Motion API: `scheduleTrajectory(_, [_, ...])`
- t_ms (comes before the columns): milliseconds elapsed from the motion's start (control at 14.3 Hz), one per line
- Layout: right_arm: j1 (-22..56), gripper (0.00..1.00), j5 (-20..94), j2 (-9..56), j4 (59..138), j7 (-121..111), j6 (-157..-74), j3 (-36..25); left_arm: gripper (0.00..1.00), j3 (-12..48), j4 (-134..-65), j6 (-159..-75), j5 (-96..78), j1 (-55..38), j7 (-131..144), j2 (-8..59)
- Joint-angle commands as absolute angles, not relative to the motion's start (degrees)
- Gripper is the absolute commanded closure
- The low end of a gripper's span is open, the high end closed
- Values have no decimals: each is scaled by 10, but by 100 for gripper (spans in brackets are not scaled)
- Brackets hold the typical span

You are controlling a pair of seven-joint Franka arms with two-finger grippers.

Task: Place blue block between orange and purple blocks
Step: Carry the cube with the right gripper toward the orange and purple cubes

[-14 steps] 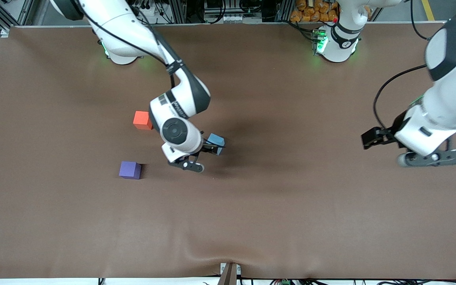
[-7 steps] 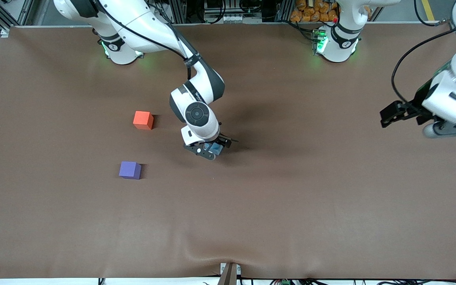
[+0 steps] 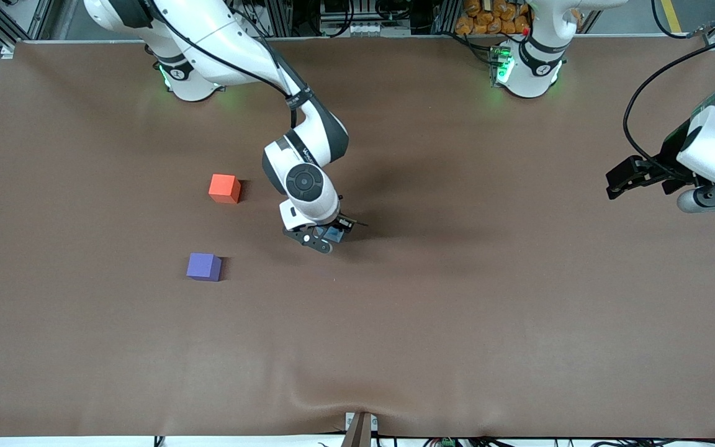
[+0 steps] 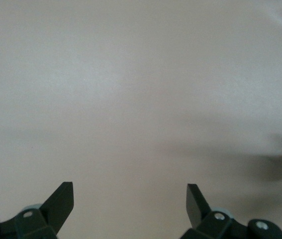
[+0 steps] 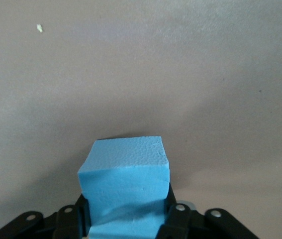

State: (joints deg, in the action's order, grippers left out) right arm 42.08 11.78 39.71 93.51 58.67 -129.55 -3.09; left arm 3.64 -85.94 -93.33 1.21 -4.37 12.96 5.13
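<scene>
My right gripper is to let go of the blue block on the bare mat [image 3: 215, 226] between the orange block and the purple block. The blue block is still low over the mat.
My right gripper [image 3: 330, 234] is shut on the light sky-blue block [image 3: 333, 233], low over the mat near the table's middle. In the right wrist view the blue block [image 5: 125, 186] sits squeezed between the jaws of the right gripper [image 5: 126, 219]. The orange block [image 3: 224, 188] lies on the mat toward the right arm's end, and the purple block [image 3: 203, 267] lies nearer to the front camera than it, with a bare gap between them. My left gripper [image 3: 627, 179] hangs open and empty over the left arm's end of the table; the left gripper [image 4: 130, 201] shows only bare mat below it.
The brown mat [image 3: 432, 298] covers the whole table. A small pale speck [image 5: 40, 29] lies on the mat in the right wrist view. Both arm bases stand along the table edge farthest from the front camera.
My right gripper swung toward the left arm's end, over the blue block, and closed on it. My left arm rose and drew back toward its end of the table.
</scene>
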Motion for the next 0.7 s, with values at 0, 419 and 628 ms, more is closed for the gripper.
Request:
scheduleTrajectory(0, [396,73,118,390,937,571,-1292,-31,0,43,-872,-942,3,-35,120,37])
scheduleTrajectory(419, [263,77,114,306,968,278,-1202,-33,0,40,-873,-943,3,-23,120,40])
scheduleTrajectory(628, [208,77,93,248,1055,168,-1208,-33,0,41,-874,-940,3,-13,110,36])
